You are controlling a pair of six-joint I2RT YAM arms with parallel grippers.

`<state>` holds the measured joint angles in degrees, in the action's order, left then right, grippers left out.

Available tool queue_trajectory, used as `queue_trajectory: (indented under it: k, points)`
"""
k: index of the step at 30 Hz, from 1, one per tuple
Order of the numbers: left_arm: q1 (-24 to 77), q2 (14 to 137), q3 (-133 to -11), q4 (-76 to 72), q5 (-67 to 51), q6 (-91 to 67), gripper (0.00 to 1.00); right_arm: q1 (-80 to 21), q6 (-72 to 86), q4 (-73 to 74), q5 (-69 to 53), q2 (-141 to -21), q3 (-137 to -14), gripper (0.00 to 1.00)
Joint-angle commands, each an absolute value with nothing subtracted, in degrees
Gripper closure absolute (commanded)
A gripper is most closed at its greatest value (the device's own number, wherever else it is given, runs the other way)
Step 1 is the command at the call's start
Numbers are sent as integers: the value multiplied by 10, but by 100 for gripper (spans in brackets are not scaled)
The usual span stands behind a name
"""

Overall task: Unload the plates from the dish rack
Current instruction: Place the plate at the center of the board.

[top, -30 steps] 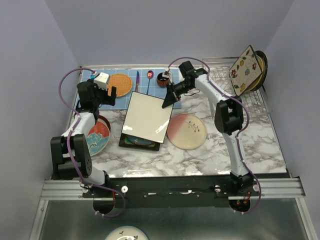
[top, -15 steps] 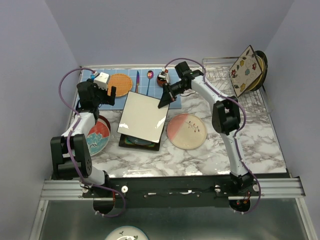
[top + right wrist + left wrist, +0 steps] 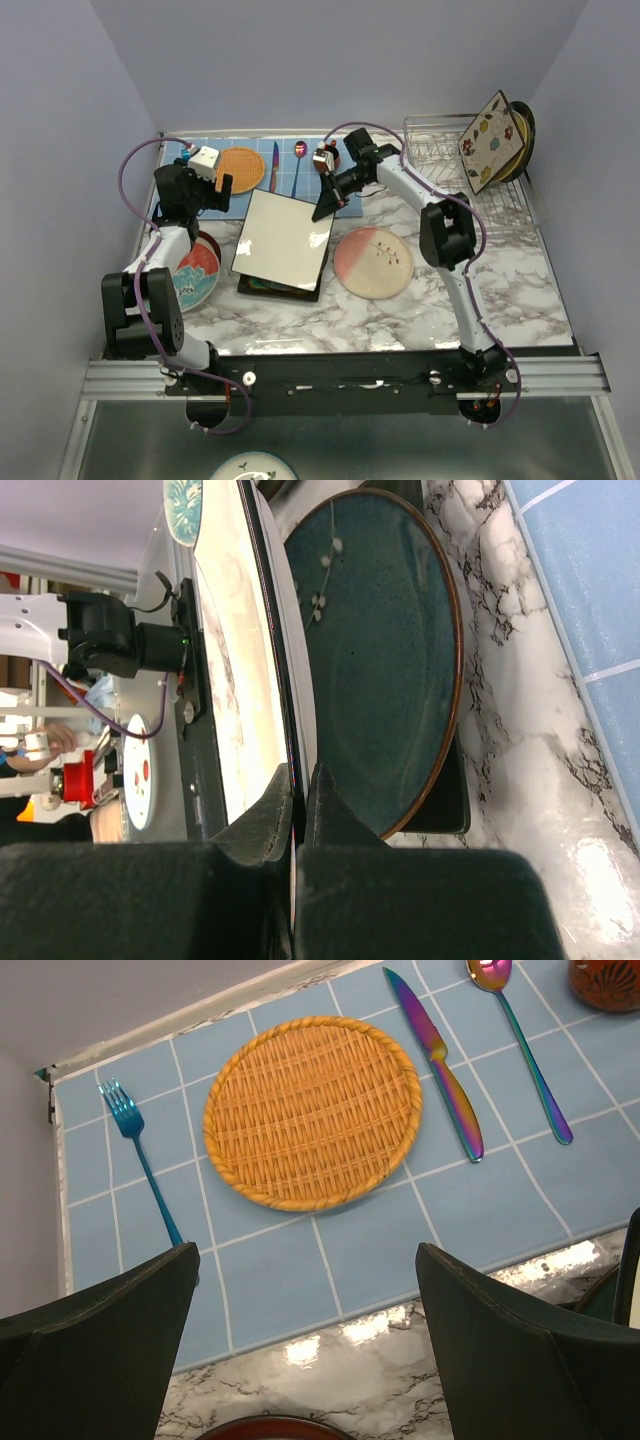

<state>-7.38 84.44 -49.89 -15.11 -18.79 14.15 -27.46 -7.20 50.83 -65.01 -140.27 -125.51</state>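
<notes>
Next, my right gripper lets go of the cream square plate on top of the teal round plate [image 3: 284, 251] [image 3: 368, 665].
My right gripper [image 3: 326, 204] is shut on the far right corner of a cream square plate [image 3: 283, 236], which it holds tilted over a teal round plate [image 3: 262, 284] lying on a dark square plate [image 3: 300, 293]. The right wrist view shows the cream plate [image 3: 268, 630] edge-on between the jaws of the gripper [image 3: 303, 780], with the teal plate [image 3: 380, 660] just beneath. A pink round plate [image 3: 373, 262] and a red-and-teal plate [image 3: 196, 272] lie on the marble. The dish rack [image 3: 450, 160] holds a flowered square plate [image 3: 488, 140] and a dark round plate [image 3: 522, 130]. My left gripper [image 3: 224, 186] hangs open and holds nothing.
A blue tiled mat [image 3: 380, 1250] carries an orange woven mat [image 3: 312, 1110], a fork [image 3: 140, 1150], a knife [image 3: 435, 1055], a spoon [image 3: 520, 1040] and a dark-red cup [image 3: 605, 978]. The red rim of a plate [image 3: 270, 1428] shows below the left fingers. Walls close in on three sides.
The right gripper has carried the cream square plate to the left and lower, closer over the teal plate. The left arm has stayed still.
</notes>
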Motion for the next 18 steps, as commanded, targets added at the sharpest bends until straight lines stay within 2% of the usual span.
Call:
queue_trajectory:
  k: [1,18]
  points:
    - [-76,841,-495,-170,-179,149,1,-282,-42,498,-741,-1394,-1262,99]
    - [-76,836,-497,-163,-182,156,1,-286,-52,512,-737,-1402,-1252,99]
